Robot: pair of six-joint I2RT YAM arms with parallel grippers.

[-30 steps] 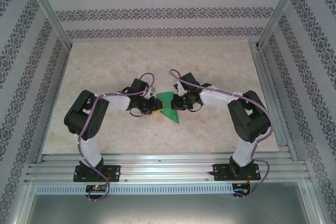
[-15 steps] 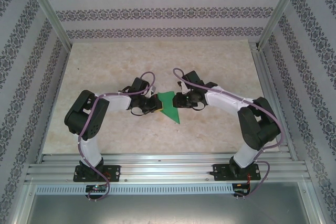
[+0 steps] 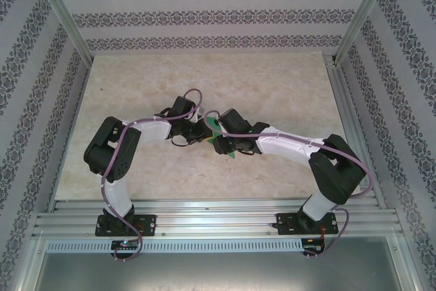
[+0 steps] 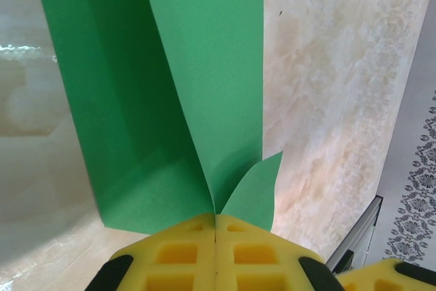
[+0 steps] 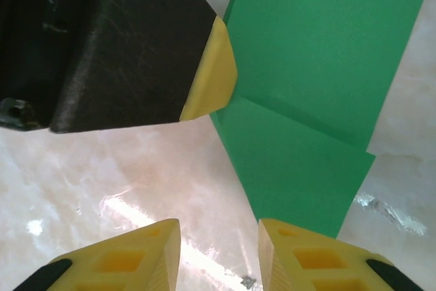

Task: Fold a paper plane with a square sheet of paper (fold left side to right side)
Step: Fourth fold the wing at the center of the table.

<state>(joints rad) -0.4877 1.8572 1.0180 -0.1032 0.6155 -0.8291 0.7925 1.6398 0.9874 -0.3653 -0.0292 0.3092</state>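
My right gripper needs to grab the flap's near edge (image 5: 300,224) while my left gripper backs away, because the folded flap slants past the sheet's edge by my left gripper.
The bright-green sheet of paper (image 3: 214,125), folded into layered flaps with straight creases like a paper plane, lies at the table's middle, mostly under the two wrists. My left gripper (image 4: 216,217) is shut on the paper's near edge, where two flaps (image 4: 204,86) meet between its yellow pads. In the top view the left gripper (image 3: 201,131) sits at the paper's left side. My right gripper (image 5: 218,243) hangs open above bare table beside the paper's (image 5: 306,93) corner, holding nothing. The left gripper's yellow fingertip (image 5: 212,76) rests at the paper's edge.
The marble-patterned table (image 3: 286,86) is walled in by patterned panels and metal posts. An aluminium rail frame (image 3: 218,219) runs along the near edge, by the arm bases. The two wrists sit very close together over the paper.
The right gripper has opened, let go of the paper and reached left over it. The left gripper has closed on the paper's edge.
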